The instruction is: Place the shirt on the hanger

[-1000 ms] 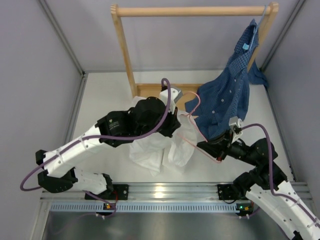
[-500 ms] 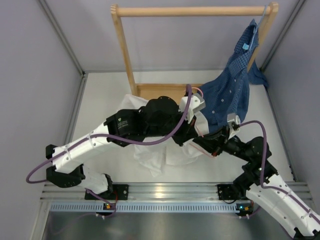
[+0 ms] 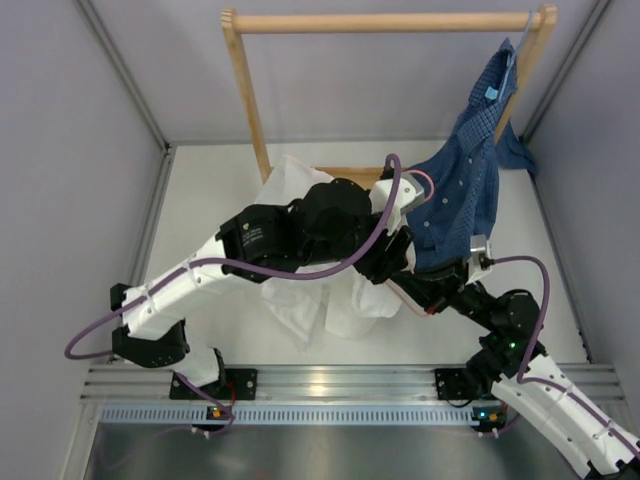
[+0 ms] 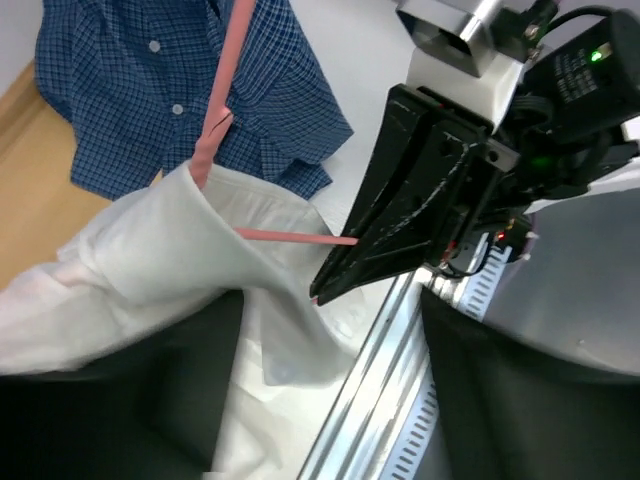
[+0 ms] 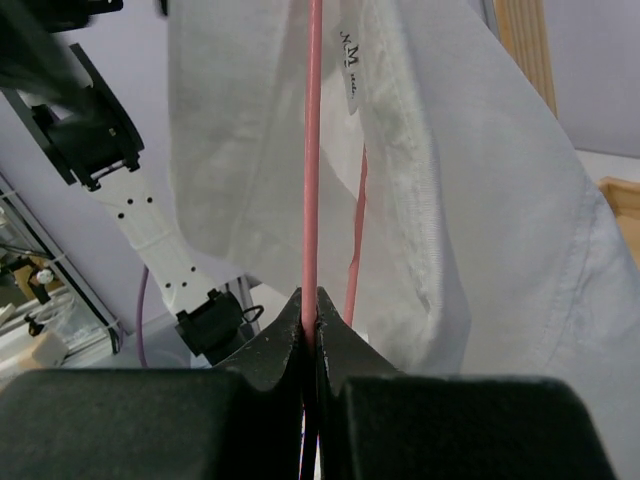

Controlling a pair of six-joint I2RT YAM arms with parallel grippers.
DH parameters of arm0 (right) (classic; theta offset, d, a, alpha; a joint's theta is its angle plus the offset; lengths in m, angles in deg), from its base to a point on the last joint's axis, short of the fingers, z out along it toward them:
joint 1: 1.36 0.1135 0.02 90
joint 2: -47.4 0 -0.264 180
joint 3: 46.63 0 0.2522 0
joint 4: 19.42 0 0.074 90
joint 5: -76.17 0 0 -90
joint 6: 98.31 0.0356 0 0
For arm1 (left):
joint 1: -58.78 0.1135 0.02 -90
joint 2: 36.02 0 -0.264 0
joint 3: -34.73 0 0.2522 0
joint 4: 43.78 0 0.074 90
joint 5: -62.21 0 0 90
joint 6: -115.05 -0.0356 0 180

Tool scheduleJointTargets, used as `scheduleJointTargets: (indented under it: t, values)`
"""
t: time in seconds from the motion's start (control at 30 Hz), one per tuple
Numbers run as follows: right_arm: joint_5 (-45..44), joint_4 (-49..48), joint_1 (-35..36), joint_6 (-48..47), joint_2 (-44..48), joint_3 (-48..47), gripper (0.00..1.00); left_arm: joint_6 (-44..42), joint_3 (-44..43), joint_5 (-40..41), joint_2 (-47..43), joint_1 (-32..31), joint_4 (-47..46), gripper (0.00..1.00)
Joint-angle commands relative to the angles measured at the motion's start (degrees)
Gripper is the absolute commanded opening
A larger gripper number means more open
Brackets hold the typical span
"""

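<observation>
My right gripper is holding the hanger's free arm outside the shirt, so before it opens, my left gripper next pinches the hanger's neck (image 4: pixel 208 142) with the cloth.
The white shirt (image 3: pixel 300 300) hangs bunched between the two arms, and part of it is draped over one end of the pink hanger (image 4: pixel 222 110). My right gripper (image 5: pixel 310 302) is shut on the hanger's thin wire (image 5: pixel 311 150), holding it up with shirt fabric (image 5: pixel 450 200) hanging beside it. In the left wrist view the right gripper's black fingers (image 4: pixel 390 220) pinch the pink bar (image 4: pixel 290 237) where it leaves the cloth. My left gripper (image 4: pixel 320 390) is open just above the shirt, fingers wide apart, nothing between them. From above it sits at the shirt's right side (image 3: pixel 395 252).
A wooden rack (image 3: pixel 385 20) stands at the back. A dark blue checked shirt (image 3: pixel 460 190) hangs from its right end, close behind both grippers. A metal rail (image 3: pixel 330 385) runs along the near table edge.
My left arm has carried the shirt right and back toward the hanger, then its jaws opened and let go of the fabric. The right gripper has kept its hold on the hanger.
</observation>
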Motion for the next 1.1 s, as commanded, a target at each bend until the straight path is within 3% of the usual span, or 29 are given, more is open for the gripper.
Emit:
scheduleJointTargets:
  t: [0.0,0.03,0.07,0.17,0.2,0.27,0.37,0.4,0.47,0.5,0.6,0.8,0.87,0.9,0.97,1.07]
  values:
    - [-2.52,-11.68,-0.38,0.22,0.52,-0.33,0.00,-5.65,-5.47,-2.76,-1.81,-0.20,0.97,0.87]
    - [-2.70,-11.77,-0.38,-0.04,0.78,-0.16,0.00,-8.01,-5.91,-0.92,-3.73,-0.20,0.71,0.96]
    - [-2.70,-11.85,-0.38,-0.04,1.48,0.11,0.00,-9.78,-6.35,3.63,-4.97,-0.20,0.36,0.98]
    - [-2.52,-11.86,-0.38,-0.31,2.54,0.90,0.00,-20.49,-0.84,13.84,-10.59,-0.11,-5.24,0.98]
    - [-2.26,-11.68,-0.38,-0.40,2.81,1.07,0.00,-24.17,7.28,17.44,-12.44,0.15,-13.80,0.98]
    - [-1.65,-9.93,-0.38,-0.75,3.68,1.08,0.00,-32.71,14.19,16.34,-16.40,1.99,-23.93,0.98]
    - [-0.33,-7.38,-0.38,-0.66,5.00,0.99,0.00,-29.41,10.54,-3.89,-13.78,15.40,-22.07,0.98]
    - [0.46,-6.76,-0.38,-0.83,5.35,0.81,0.00,-28.61,9.13,-17.02,-12.73,22.15,-20.58,0.98]
    - [2.56,-4.57,-0.29,-1.88,5.45,-0.41,0.00,-31.31,4.30,-25.12,-9.05,24.06,-16.89,0.97]
    - [3.19,-1.69,-0.38,-2.41,5.45,-0.94,0.00,-33.76,2.63,-33.59,-7.98,24.32,-12.35,0.97]
    - [4.33,1.67,-0.38,-3.82,5.62,-2.17,0.00,-35.63,-1.25,-45.23,-5.43,24.94,-7.48,0.98]
    - [6.88,3.96,-0.38,-4.70,5.71,-3.67,0.00,-38.17,0.32,-58.54,-4.90,26.87,-3.17,0.95]
    - [8.54,3.97,-0.29,-4.62,5.88,-4.19,0.00,-38.45,2.25,-60.04,-5.07,27.40,-2.37,0.90]
    - [9.16,3.97,-0.38,-4.70,5.88,-4.37,0.00,-39.40,2.78,-60.83,-5.16,27.75,-1.93,0.80]
    - [11.00,4.32,-0.38,-4.53,5.80,-4.98,0.00,-39.33,3.67,-63.63,-4.99,28.45,-1.67,0.69]
    - [12.59,4.23,-0.38,-4.62,5.71,-5.34,0.00,-37.66,3.32,-68.29,-3.32,28.46,-1.75,0.68]
